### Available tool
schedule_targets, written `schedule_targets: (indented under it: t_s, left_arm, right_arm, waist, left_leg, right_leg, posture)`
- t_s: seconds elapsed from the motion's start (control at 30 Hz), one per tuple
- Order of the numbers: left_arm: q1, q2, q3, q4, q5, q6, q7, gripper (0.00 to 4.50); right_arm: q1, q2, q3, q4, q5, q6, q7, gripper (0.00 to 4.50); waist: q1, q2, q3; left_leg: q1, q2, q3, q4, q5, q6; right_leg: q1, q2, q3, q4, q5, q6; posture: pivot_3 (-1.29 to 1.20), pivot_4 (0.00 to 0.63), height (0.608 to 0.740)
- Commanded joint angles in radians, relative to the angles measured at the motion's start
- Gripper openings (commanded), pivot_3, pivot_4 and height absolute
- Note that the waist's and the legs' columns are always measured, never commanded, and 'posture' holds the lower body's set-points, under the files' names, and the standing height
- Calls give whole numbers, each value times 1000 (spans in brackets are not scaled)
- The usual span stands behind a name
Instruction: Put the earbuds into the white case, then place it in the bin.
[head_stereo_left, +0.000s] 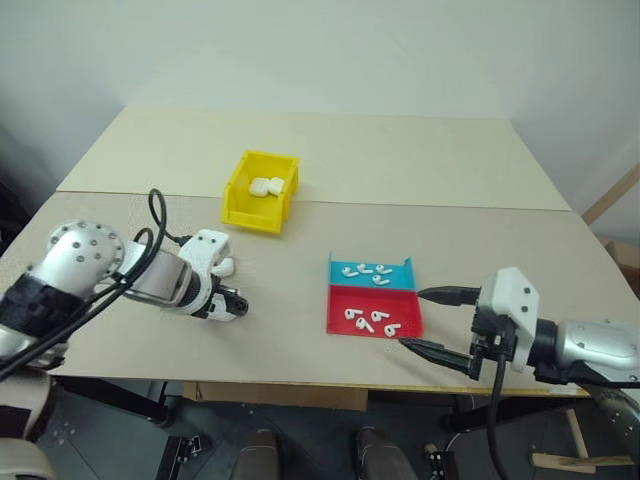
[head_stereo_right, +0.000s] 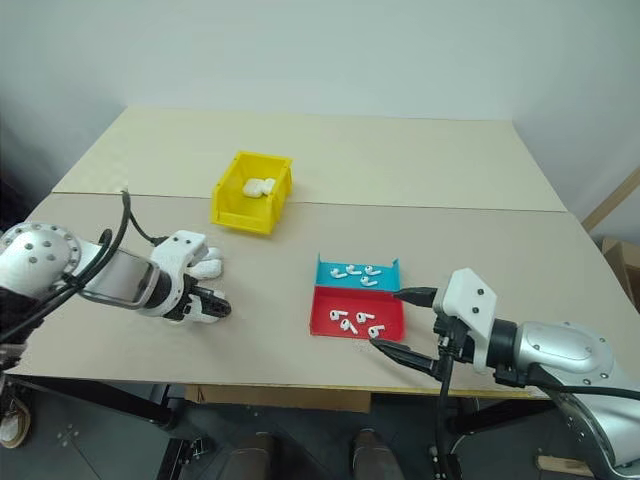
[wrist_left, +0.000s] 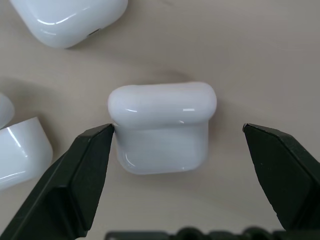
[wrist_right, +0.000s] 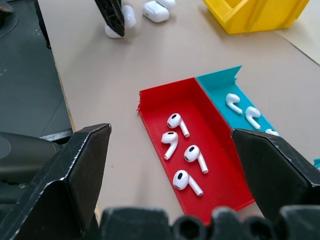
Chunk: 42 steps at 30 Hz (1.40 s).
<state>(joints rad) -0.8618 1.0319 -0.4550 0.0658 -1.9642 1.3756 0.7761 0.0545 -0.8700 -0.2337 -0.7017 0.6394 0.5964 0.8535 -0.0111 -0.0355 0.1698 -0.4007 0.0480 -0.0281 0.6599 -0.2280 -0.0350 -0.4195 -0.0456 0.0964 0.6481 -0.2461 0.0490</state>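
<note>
The robot's right gripper should close on the round head of the earbud (head_stereo_left: 389, 331) (wrist_right: 181, 180) that lies nearest to that gripper in the red tray.
A closed white case (wrist_left: 162, 127) lies on the table between the fingers of my left gripper (wrist_left: 177, 130), which points down over it and is open. One fingertip (wrist_left: 102, 137) is at the case's side; the other stands apart. Two more cases (wrist_left: 65, 17) lie close by. Several earbuds (wrist_right: 187, 155) lie in a red tray (head_stereo_left: 336, 312), and more earbuds (head_stereo_left: 365, 270) lie in a blue tray (head_stereo_left: 340, 270) behind it. My right gripper (head_stereo_left: 412, 318) hovers open just right of the red tray, holding nothing. The yellow bin (head_stereo_left: 250, 218) stands farther back with white cases (head_stereo_left: 265, 186) inside.
The two trays sit side by side near the table's front edge, right of centre. A seam runs across the table beneath the bin. A black cable loops over my left forearm (head_stereo_left: 155, 215).
</note>
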Motion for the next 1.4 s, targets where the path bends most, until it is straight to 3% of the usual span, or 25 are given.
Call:
schedule_targets:
  t_s: [0.03, 0.23, 0.57, 1.23, 1.4]
  left_arm:
    - [-26, -34, 8, 39, -8, 7, 53, 4500]
    - [-34, -72, 13, 76, -8, 36, 81, 4500]
    - [-60, 27, -77, -3, -8, 96, 17, 4500]
    - [-84, -49, -114, 18, 49, 80, 61, 4500]
    - [-71, -59, -99, 0, 77, 81, 38, 3265]
  right_arm:
    - [5, 6, -29, -38, 4, -21, -16, 4467]
    - [18, 4, -37, -48, 7, -19, -27, 4467]
    - [27, 40, -3, -80, 0, -20, -68, 4467]
    - [63, 40, -19, -109, 14, -16, -79, 4467]
    - [77, 37, -23, -118, 14, -17, -77, 4500]
  waist:
    - [-1, 0, 0]
    - [-1, 0, 0]
    - [-1, 0, 0]
    - [4, 0, 0]
    - [5, 0, 0]
  left_leg:
    - [0, 0, 0, 0, 0, 0]
    - [1, 0, 0, 0, 0, 0]
    - [0, 0, 0, 0, 0, 0]
    - [1, -1, 0, 0, 0, -1]
    - [2, -1, 0, 0, 1, -1]
  right_leg:
    - [0, 0, 0, 0, 0, 0]
    - [1, 0, 0, 0, 0, 0]
    - [0, 0, 0, 0, 0, 0]
    - [1, 0, 0, 0, 0, 0]
    - [2, 0, 0, 0, 0, 0]
  posture:
    - [0, 150, 740]
    - [0, 150, 740]
    - [0, 150, 740]
    - [0, 150, 740]
    - [0, 150, 740]
